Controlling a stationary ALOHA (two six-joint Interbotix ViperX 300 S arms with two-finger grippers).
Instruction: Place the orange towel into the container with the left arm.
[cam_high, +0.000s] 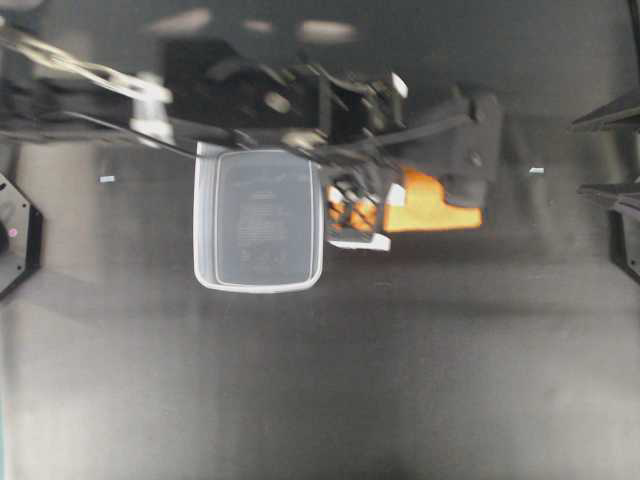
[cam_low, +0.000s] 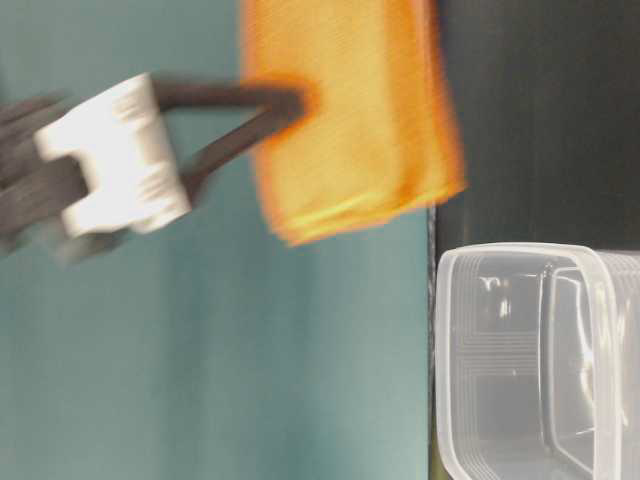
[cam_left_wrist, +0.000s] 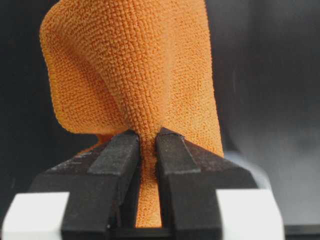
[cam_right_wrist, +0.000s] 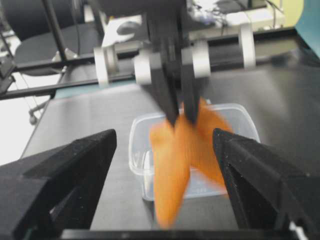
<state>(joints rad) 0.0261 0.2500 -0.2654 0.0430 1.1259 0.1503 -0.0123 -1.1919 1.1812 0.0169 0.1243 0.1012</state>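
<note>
My left gripper is going to lay the orange towel down flat across the bottom of the empty container (cam_high: 265, 225).
The orange towel (cam_high: 432, 205) hangs in the air, pinched by my left gripper (cam_high: 350, 212), which reaches across from the upper left. The jaws are shut on a fold of the towel (cam_left_wrist: 135, 75), with cloth squeezed between the black fingers of the left gripper (cam_left_wrist: 148, 137). The container (cam_high: 258, 220) stands empty on the dark table, just left of the towel. In the table-level view the towel (cam_low: 350, 110) is above and beside the container (cam_low: 520, 360). My right gripper (cam_right_wrist: 164, 136) is open and empty, facing the hanging towel (cam_right_wrist: 185, 155) and the container (cam_right_wrist: 240, 112) behind it.
My right gripper (cam_high: 602, 155) sits at the right edge of the overhead view, apart from the towel. Two small white scraps (cam_high: 107, 179) (cam_high: 536, 170) lie on the dark table. A teal wall (cam_low: 200, 350) stands behind the table.
</note>
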